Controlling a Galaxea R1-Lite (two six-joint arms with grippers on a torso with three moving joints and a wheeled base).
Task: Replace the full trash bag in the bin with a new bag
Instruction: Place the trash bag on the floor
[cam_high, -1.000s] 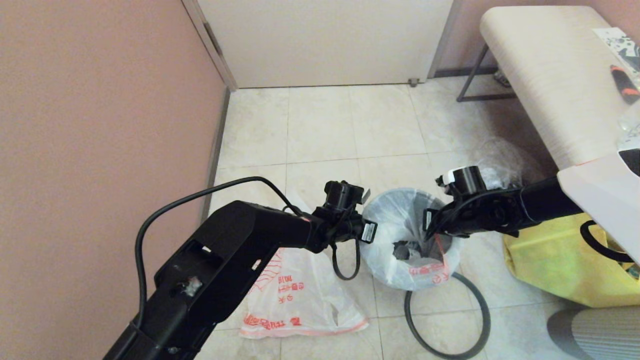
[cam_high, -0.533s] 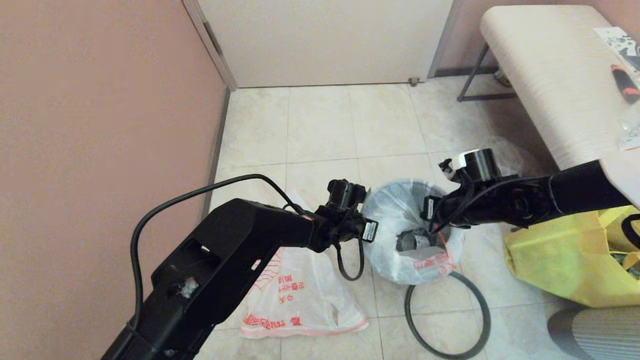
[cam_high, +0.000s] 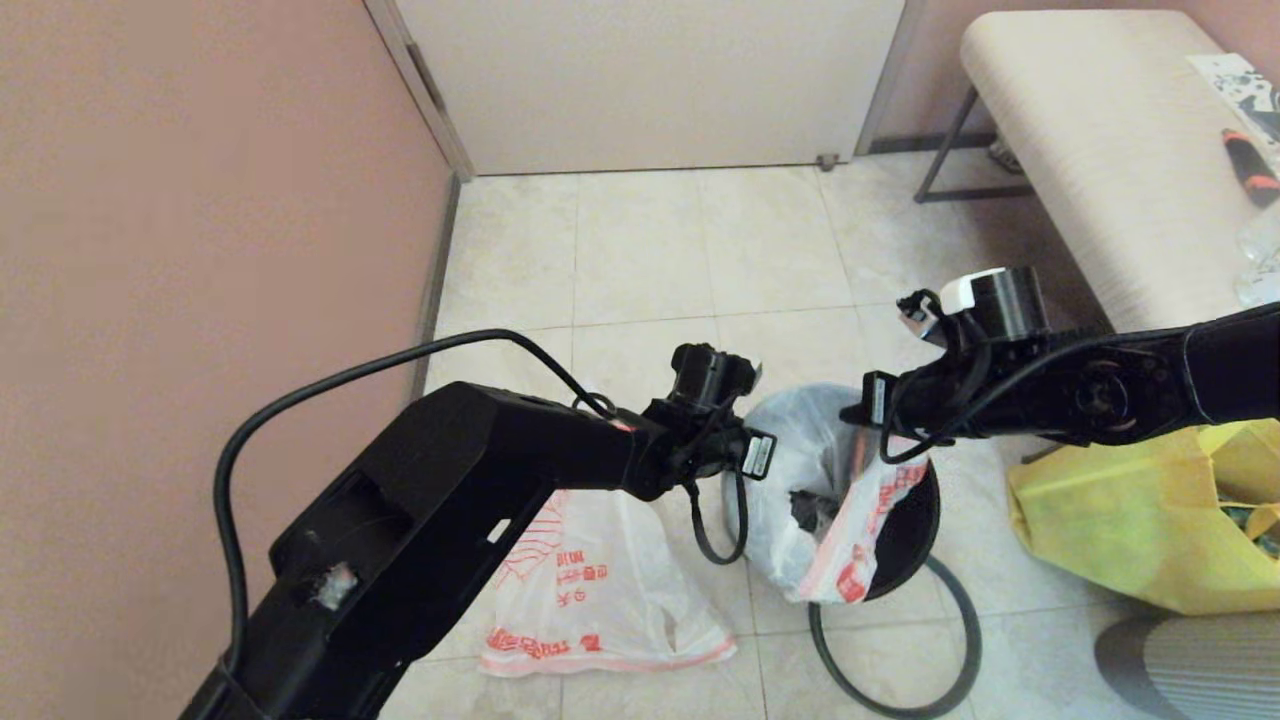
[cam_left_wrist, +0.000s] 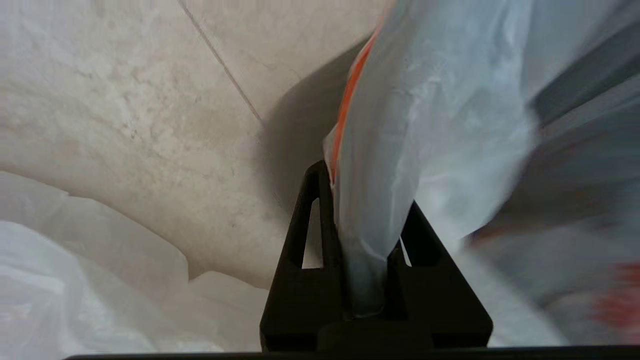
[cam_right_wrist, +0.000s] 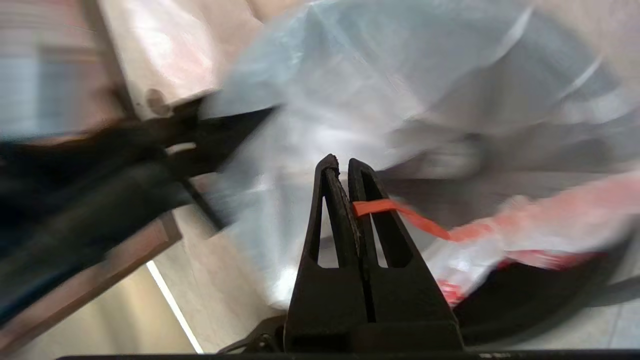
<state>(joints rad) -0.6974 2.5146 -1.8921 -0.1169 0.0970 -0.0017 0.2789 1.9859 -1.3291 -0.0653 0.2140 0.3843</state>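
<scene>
My right gripper is pinching only the bag's thin red edge, so it should open and take the bag's red-edged rim (cam_right_wrist: 477, 231) while my left gripper keeps its hold.
The black bin (cam_high: 905, 540) stands on the floor tiles, its right wall bare. A translucent white full trash bag (cam_high: 795, 480) with red print rises out of it, stretched between both grippers. My left gripper (cam_high: 765, 470) is shut on the bag's left edge (cam_left_wrist: 450, 110), with plastic bunched between the fingers (cam_left_wrist: 312, 210). My right gripper (cam_high: 868, 425) is shut on the bag's red-edged strip (cam_right_wrist: 400, 210) above the bin's right side (cam_right_wrist: 525, 295). A flat new bag (cam_high: 590, 590) with red print lies on the floor left of the bin. The dark grey hoop (cam_high: 960, 620) lies on the floor beside the bin.
A big yellow shopping bag (cam_high: 1130, 520) sits right of the bin under my right arm. A pale bench (cam_high: 1090, 150) stands at the back right. The pink wall (cam_high: 200, 200) runs along the left and a closed door (cam_high: 650, 80) is behind. A grey ribbed object (cam_high: 1190, 660) is at the bottom right.
Both grippers have risen and the right one has moved back and right. The bag is still in the bin, but its rim has slipped off the right side, baring black wall.
</scene>
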